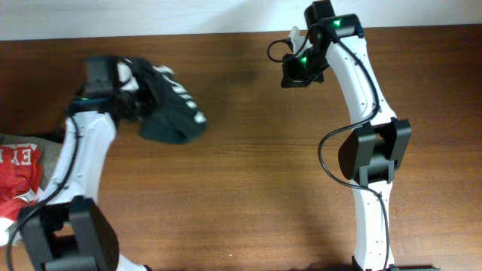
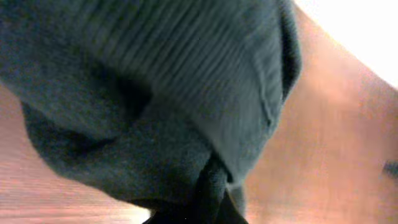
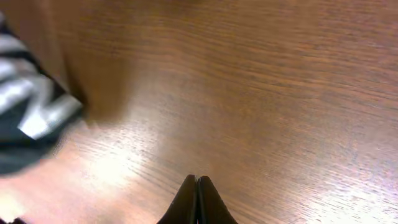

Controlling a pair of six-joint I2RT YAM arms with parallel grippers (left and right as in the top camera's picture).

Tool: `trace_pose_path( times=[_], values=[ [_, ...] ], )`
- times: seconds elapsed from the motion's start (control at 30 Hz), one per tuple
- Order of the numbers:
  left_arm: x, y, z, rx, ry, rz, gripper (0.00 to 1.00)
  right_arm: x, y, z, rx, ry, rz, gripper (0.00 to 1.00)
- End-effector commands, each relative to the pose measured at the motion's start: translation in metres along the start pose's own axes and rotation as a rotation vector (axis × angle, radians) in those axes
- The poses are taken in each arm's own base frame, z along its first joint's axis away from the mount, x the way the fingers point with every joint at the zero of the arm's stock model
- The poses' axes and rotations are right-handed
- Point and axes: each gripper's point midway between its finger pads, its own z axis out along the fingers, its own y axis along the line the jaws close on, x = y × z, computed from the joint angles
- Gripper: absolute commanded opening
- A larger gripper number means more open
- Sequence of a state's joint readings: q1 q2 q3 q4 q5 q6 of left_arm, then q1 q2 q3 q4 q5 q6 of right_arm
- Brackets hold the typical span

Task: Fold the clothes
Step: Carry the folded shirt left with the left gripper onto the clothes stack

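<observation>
The robot's left gripper needs to release the dark blackish-green T-shirt on top of the red garment with white letters (image 1: 19, 173).
The dark blackish-green T-shirt (image 1: 169, 105) hangs bunched from my left gripper (image 1: 126, 94) at the far left of the table, its white lettering showing. In the left wrist view the ribbed dark cloth (image 2: 161, 81) fills the frame and is pinched between the jaws (image 2: 208, 199) at the bottom. My right gripper (image 1: 295, 75) is at the far middle-right, shut and empty above bare wood; its closed fingertips (image 3: 197, 186) show in the right wrist view. The shirt's edge with white letters (image 3: 31, 112) shows at that view's left.
A red garment with white letters (image 1: 19, 177) lies at the left edge of the wooden table (image 1: 256, 188), beside the left arm's base. A grey-beige cloth edge (image 1: 22, 139) shows above it.
</observation>
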State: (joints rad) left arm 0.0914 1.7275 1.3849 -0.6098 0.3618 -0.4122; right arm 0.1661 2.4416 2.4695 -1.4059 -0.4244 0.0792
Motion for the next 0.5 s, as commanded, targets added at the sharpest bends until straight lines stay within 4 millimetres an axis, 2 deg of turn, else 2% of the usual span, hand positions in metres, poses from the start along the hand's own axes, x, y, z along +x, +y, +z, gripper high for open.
trace_pose_path(
  times=[0.0,0.03,0.13,0.23,0.27,0.33,0.47],
  values=[
    [-0.069,0.026,-0.068,-0.043,-0.202,-0.072,0.0,0.004,0.023,0.005,-0.034,0.015,-0.031,0.04],
    [-0.078,0.044,-0.082,-0.066,-0.224,-0.112,0.0,0.006,0.029,0.007,-0.036,0.02,-0.043,0.04],
    [-0.089,0.097,-0.116,-0.13,-0.258,-0.232,0.0,0.01,0.042,0.013,-0.04,0.033,-0.069,0.04],
    [-0.084,0.152,-0.147,-0.173,-0.273,-0.362,0.0,0.014,0.053,0.017,-0.044,0.046,-0.089,0.04],
    [-0.084,0.162,-0.154,-0.18,-0.281,-0.365,0.0,0.015,0.056,0.018,-0.045,0.048,-0.094,0.04],
    [-0.079,0.196,-0.176,-0.22,-0.304,-0.406,0.0,0.017,0.06,0.02,-0.047,0.053,-0.102,0.04],
    [-0.075,0.228,-0.203,-0.235,-0.345,-0.441,0.0,0.022,0.069,0.023,-0.049,0.069,-0.117,0.04]
  ],
)
